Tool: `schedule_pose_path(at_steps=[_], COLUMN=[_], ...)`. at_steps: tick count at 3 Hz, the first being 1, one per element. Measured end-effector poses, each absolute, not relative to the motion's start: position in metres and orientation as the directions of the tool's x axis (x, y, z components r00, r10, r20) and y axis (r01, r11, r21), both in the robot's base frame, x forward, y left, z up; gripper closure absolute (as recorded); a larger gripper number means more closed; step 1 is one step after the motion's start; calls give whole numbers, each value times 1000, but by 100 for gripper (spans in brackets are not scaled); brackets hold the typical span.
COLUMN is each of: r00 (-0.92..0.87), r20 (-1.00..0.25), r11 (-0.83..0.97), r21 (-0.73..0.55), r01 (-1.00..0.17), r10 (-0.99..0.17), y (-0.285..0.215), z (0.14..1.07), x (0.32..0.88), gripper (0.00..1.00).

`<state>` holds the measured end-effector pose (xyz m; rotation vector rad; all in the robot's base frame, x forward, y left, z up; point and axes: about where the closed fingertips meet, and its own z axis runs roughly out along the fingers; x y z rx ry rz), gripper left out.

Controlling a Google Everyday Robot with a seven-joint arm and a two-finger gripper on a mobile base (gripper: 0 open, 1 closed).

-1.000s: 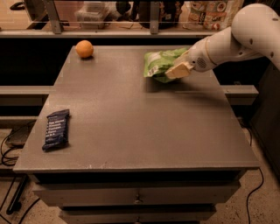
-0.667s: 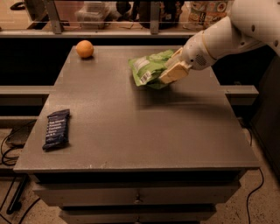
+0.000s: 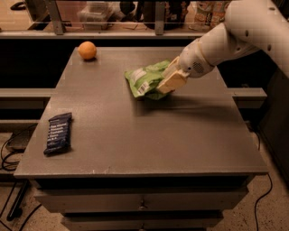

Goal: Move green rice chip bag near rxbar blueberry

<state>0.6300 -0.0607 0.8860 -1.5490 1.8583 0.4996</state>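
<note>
My gripper has the green rice chip bag, now hanging just above the table's middle. I will release the bag against the rxbar blueberry's edge (image 3: 86, 119) that faces the middle of the table.
The green rice chip bag (image 3: 145, 79), bright green with a white label panel and barcode, hangs a little above the middle of the grey table (image 3: 149, 135). My gripper (image 3: 168, 80) is shut on the bag's right side, with the white arm reaching in from the upper right. The rxbar blueberry (image 3: 58, 132), a flat dark navy bar with pale lettering, lies near the table's left front edge, well left of the bag.
An orange (image 3: 87, 50) sits at the table's back left corner. Behind the table is a shelf with jars and a clear container (image 3: 97, 11). Drawers (image 3: 142, 205) are under the tabletop. Cables lie on the floor at the left.
The gripper has carried the green bag leftward and toward the table's middle, away from the back right corner. The bar and the orange have not moved.
</note>
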Motion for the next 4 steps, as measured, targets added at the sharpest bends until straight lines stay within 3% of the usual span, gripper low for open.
schedule_pose_path(at_steps=[2,3,4], r00=[28,49,113], r20=[-709,-716,-740], r11=[0,-30,-116], r21=[-39,-39,-47], r01=[-999,-999,-992], r10=[-705,-696,-663], y=[17,26,53], z=[859,861,873], x=[561,551,523], gripper=[100,100,84])
